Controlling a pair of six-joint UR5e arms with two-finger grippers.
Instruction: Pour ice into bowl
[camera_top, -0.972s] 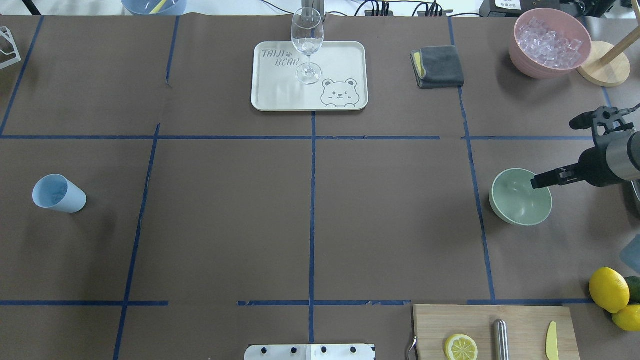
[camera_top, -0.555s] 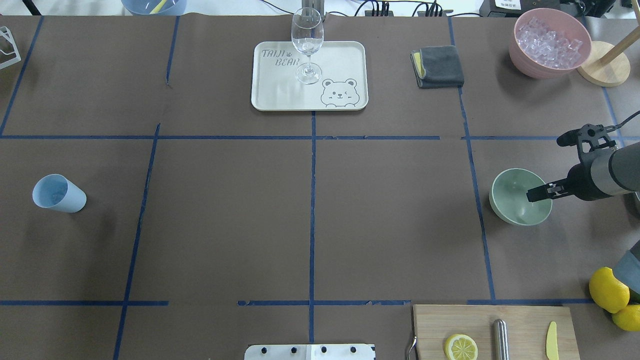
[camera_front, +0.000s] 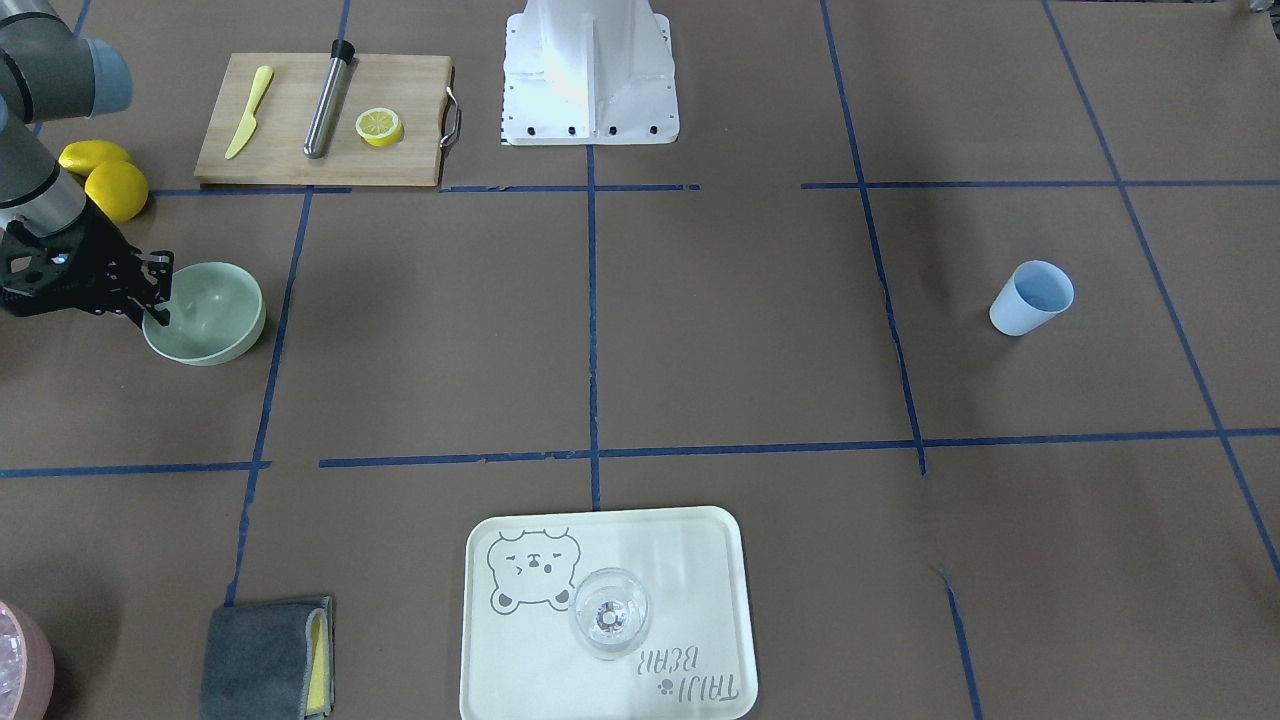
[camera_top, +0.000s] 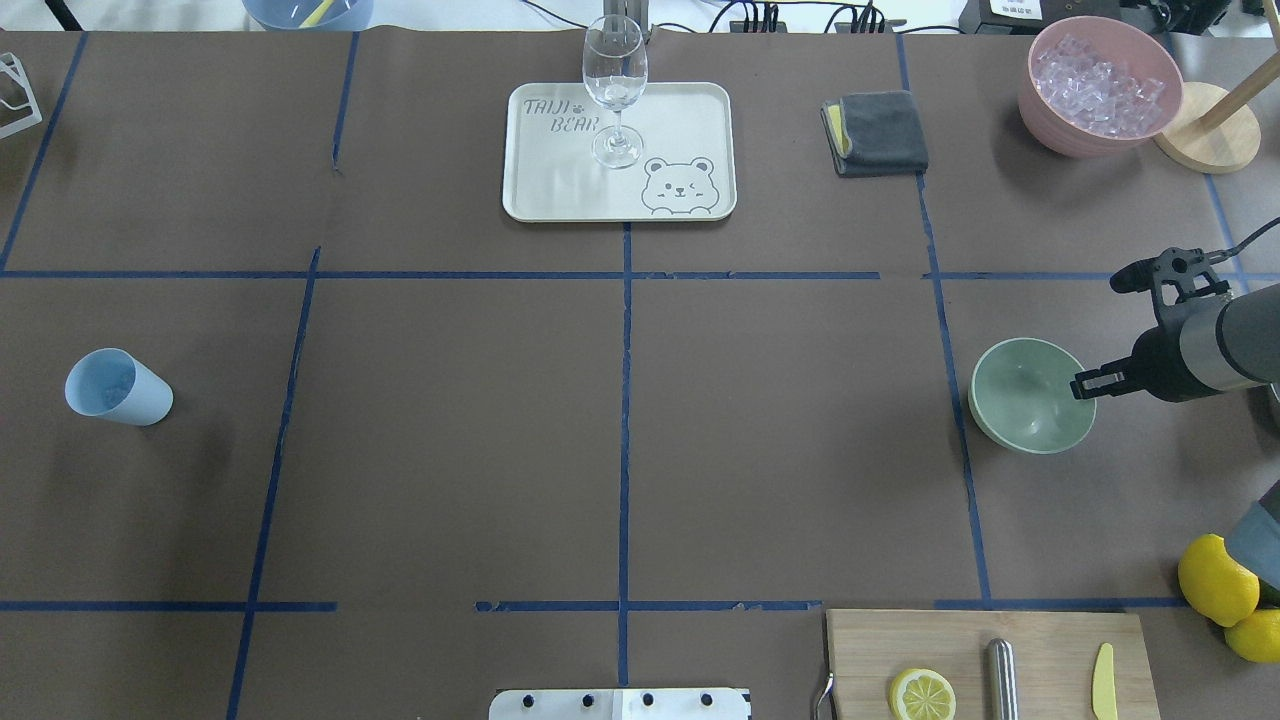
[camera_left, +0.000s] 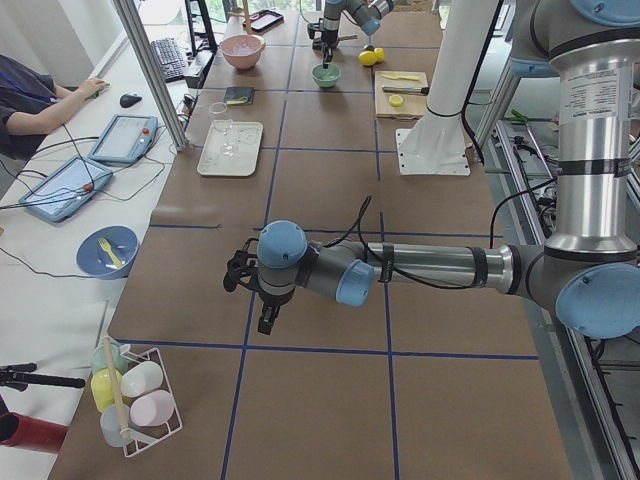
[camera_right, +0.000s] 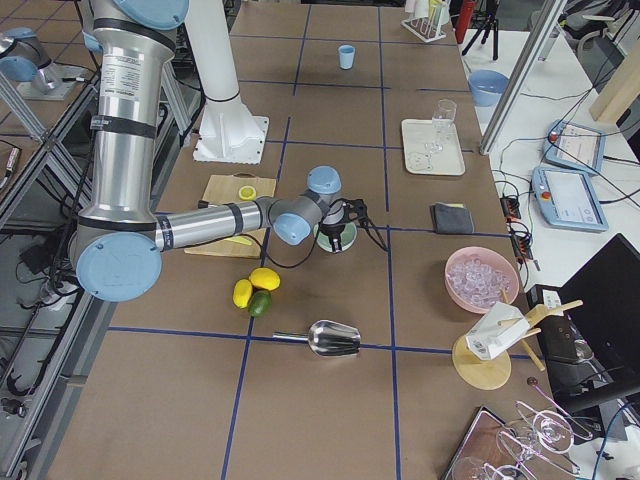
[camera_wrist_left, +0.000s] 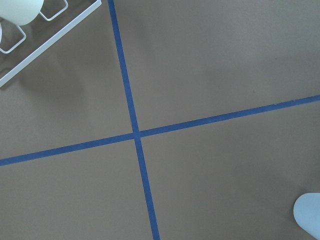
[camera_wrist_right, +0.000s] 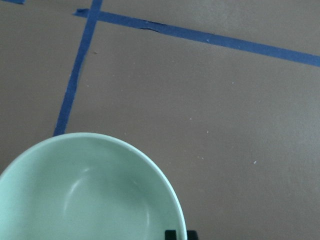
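Observation:
I need to release the pale mint-green bowl with my right gripper on the blue cup's side of the middle tape line (camera_front: 668, 313).
The pale mint-green bowl (camera_top: 1030, 395) stands empty at the right of the table; it also shows in the front view (camera_front: 205, 312) and fills the lower left of the right wrist view (camera_wrist_right: 85, 195). My right gripper (camera_top: 1083, 384) is at the bowl's right rim, its tips close together on either side of that rim. The ice (camera_top: 1098, 75) lies heaped in the pink container (camera_top: 1060, 130) at the far right. A blue cup (camera_top: 118, 388) stands at the left. My left gripper (camera_left: 268, 318) hangs fairly high over the table; I cannot tell whether it is open.
A tray (camera_top: 520, 200) with a wine glass (camera_top: 614, 80) stands at the back centre, and a grey cloth (camera_top: 875, 132) lies to its right. A cutting board (camera_top: 985, 640) and lemons (camera_top: 1218, 578) are at the front right. A metal scoop (camera_right: 330, 338) lies beyond the lemons.
My right gripper has dropped onto the bowl's right rim. The bowl has shifted slightly to the left.

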